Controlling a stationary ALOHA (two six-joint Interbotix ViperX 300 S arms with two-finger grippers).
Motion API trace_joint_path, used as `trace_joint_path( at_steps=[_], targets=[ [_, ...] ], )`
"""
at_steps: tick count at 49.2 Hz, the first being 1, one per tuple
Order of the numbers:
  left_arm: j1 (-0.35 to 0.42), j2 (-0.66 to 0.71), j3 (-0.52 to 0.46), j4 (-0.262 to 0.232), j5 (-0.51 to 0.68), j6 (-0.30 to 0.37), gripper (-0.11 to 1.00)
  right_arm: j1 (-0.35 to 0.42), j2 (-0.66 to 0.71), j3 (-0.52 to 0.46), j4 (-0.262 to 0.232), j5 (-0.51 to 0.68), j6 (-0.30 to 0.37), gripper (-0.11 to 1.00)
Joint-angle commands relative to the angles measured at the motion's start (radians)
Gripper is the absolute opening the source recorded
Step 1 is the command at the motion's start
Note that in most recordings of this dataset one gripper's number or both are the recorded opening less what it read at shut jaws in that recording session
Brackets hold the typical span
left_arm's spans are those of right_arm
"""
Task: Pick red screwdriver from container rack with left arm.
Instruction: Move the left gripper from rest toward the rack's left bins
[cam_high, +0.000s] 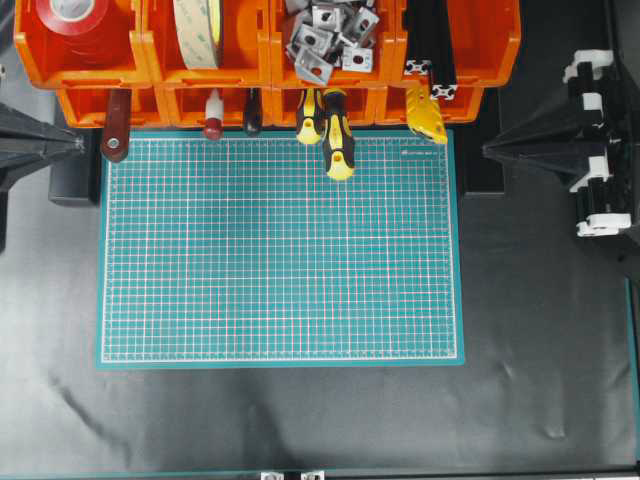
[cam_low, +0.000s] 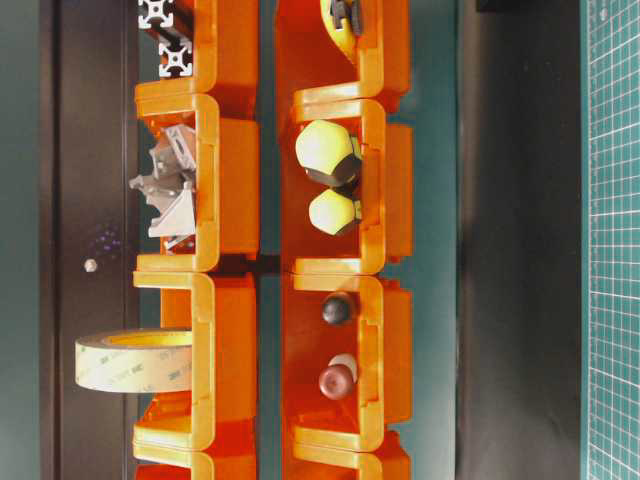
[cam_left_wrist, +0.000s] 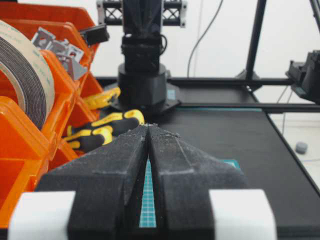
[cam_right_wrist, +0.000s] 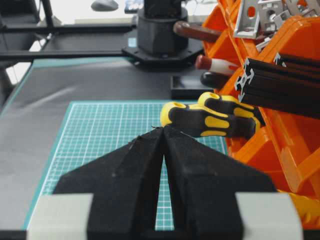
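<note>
The red screwdriver sticks out of the orange container rack. Next, my left gripper closes there on the dark red end cap (cam_high: 213, 129) of the screwdriver.
The red screwdriver (cam_high: 213, 117) sticks out of a lower bin of the orange container rack (cam_high: 268, 60), dark red end cap towards the mat. It also shows in the table-level view (cam_low: 337, 380) and the right wrist view (cam_right_wrist: 215, 64). In the left wrist view it is hidden behind the rack (cam_left_wrist: 20, 140). My left gripper (cam_high: 78, 145) is shut and empty at the left edge, well left of the screwdriver; its tips (cam_left_wrist: 148, 126) meet. My right gripper (cam_high: 488, 150) is shut and empty at the right, its tips (cam_right_wrist: 163, 129) together.
A green cutting mat (cam_high: 280, 260) lies in front of the rack. Two yellow-and-black screwdrivers (cam_high: 338, 135), a dark red-brown handle (cam_high: 116, 125) and a dark handle (cam_high: 252, 112) also poke from the lower bins. Upper bins hold tape rolls (cam_high: 200, 30), metal brackets (cam_high: 325, 35) and black profiles (cam_high: 430, 45).
</note>
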Motion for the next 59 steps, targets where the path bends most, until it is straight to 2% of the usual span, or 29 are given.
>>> trace_joint_path(
  at_steps=[1,4,5,8,19,27,33,39,44,50,53,59],
  targets=[
    [-0.006,0.011,-0.055,0.051,0.023,-0.017,0.06,0.002,0.008,-0.032,0.006,-0.018,0.012,0.02],
    [-0.009,0.015,-0.094,0.051,0.072,-0.021,0.07,0.002,0.005,-0.032,0.005,-0.029,0.012,0.06],
    [-0.014,0.018,-0.117,0.051,0.104,-0.020,0.04,0.003,0.005,-0.032,0.006,-0.034,0.012,0.07],
    [-0.031,0.032,-0.169,0.051,0.183,-0.017,0.00,0.003,0.003,-0.032,0.006,-0.049,0.012,0.00],
    [-0.149,0.149,-0.374,0.054,0.534,-0.003,0.00,0.011,0.003,-0.032,0.006,-0.074,0.014,0.00],
    [-0.189,0.285,-0.505,0.078,0.772,0.011,0.00,0.014,0.003,-0.032,0.006,-0.074,0.014,0.00],
    [-0.210,0.390,-0.595,0.103,0.877,0.052,0.00,0.014,0.003,-0.032,0.008,-0.072,0.018,0.00],
    [-0.239,0.483,-0.666,0.147,0.950,0.097,0.00,0.017,0.003,-0.032,0.008,-0.069,0.049,0.00],
    [-0.272,0.563,-0.719,0.236,1.035,0.097,0.00,0.018,0.003,-0.032,0.008,-0.066,0.072,0.00],
    [-0.328,0.650,-0.781,0.422,1.143,0.066,0.00,0.023,0.003,-0.032,0.008,-0.066,0.084,0.00],
    [-0.353,0.684,-0.807,0.518,1.195,0.017,0.00,0.029,0.003,-0.032,0.008,-0.066,0.086,0.00],
    [-0.388,0.735,-0.830,0.698,1.289,-0.137,0.00,0.041,0.003,-0.032,0.008,-0.066,0.084,0.00]
  ],
)
